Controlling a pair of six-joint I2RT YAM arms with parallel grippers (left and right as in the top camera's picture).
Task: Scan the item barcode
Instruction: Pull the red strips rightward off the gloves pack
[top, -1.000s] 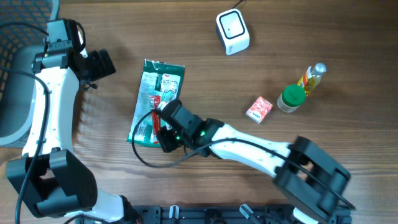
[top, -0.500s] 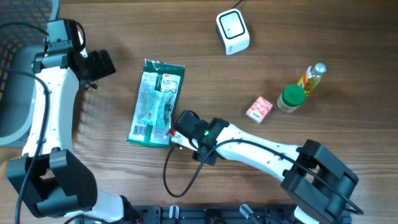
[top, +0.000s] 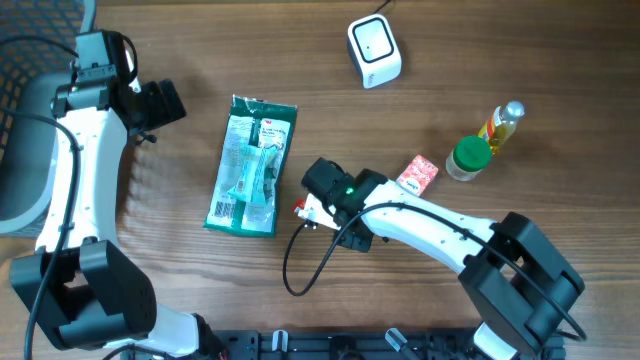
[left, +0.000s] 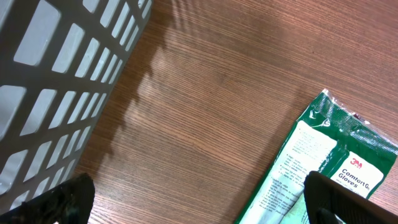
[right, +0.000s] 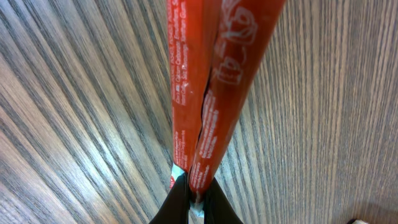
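My right gripper has the red twin-stick pack slanting up toward its wrist, so I should rest the pack on the wood and take its sealed end (right: 180, 170) at a flatter angle.
A red twin-stick pack (right: 208, 87) hangs from my right gripper (right: 196, 194), whose jaws are shut on the pack's sealed end above the wood. From overhead, only a small red and white tip of the pack (top: 299, 208) shows at the right gripper (top: 304, 213), just right of the green glove pack (top: 250, 165). The white scanner (top: 374, 50) sits at the back of the table, well apart from that gripper. My left gripper (top: 160, 104) stands wide open and empty at the left; its wrist view shows the glove pack's corner (left: 323, 162) by the right finger (left: 348, 199).
A grey slatted basket (left: 50, 74) stands at the left edge (top: 15, 150). At the right are a small red box (top: 417, 175), a green-capped jar (top: 467, 158) and a yellow bottle (top: 503, 122). A black cable loops near the front edge (top: 300, 285).
My right gripper has moved right, off the green glove pack and onto bare wood, carrying the red stick pack with it. The left arm has not moved.
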